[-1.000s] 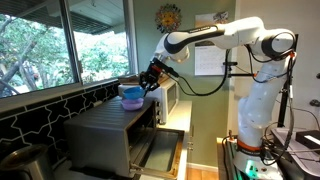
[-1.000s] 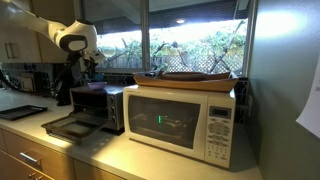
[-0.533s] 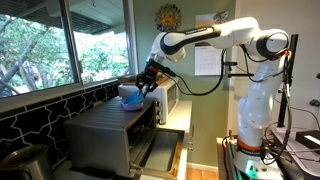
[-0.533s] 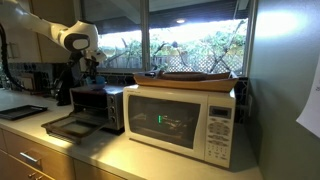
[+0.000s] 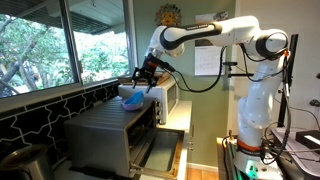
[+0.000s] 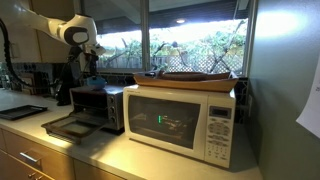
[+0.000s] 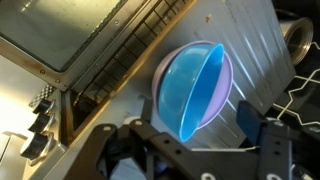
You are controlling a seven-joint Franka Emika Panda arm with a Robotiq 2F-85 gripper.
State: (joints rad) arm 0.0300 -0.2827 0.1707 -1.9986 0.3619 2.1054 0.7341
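Observation:
The blue bowl sits tilted inside the purple bowl, so next my gripper grabs the blue bowl by its raised rim (image 7: 190,118) and tips it level.
On the toaster oven's metal top (image 7: 245,35) stands a purple bowl (image 7: 228,85), and a blue bowl (image 7: 190,90) lies tilted inside it. My gripper (image 7: 195,150) hangs just above them, open, with its black fingers (image 7: 272,148) spread wide on either side and nothing between them. In an exterior view the gripper (image 5: 143,79) is a little above the bowls (image 5: 131,97) on the toaster oven (image 5: 105,135). From the other side, in an exterior view, the gripper (image 6: 90,68) hovers over the toaster oven (image 6: 98,104); the blue bowl shows just below it there.
The toaster oven's door (image 5: 152,157) hangs open toward the front. A white microwave (image 6: 185,120) stands next to it with a flat wooden tray (image 6: 195,77) on top. Windows (image 5: 45,45) run behind the counter. A wire rack (image 7: 300,95) shows at the wrist view's upper left.
The jaws have gone from shut on the blue bowl to open. The blue bowl now rests in the purple one, and the gripper has lifted slightly off them.

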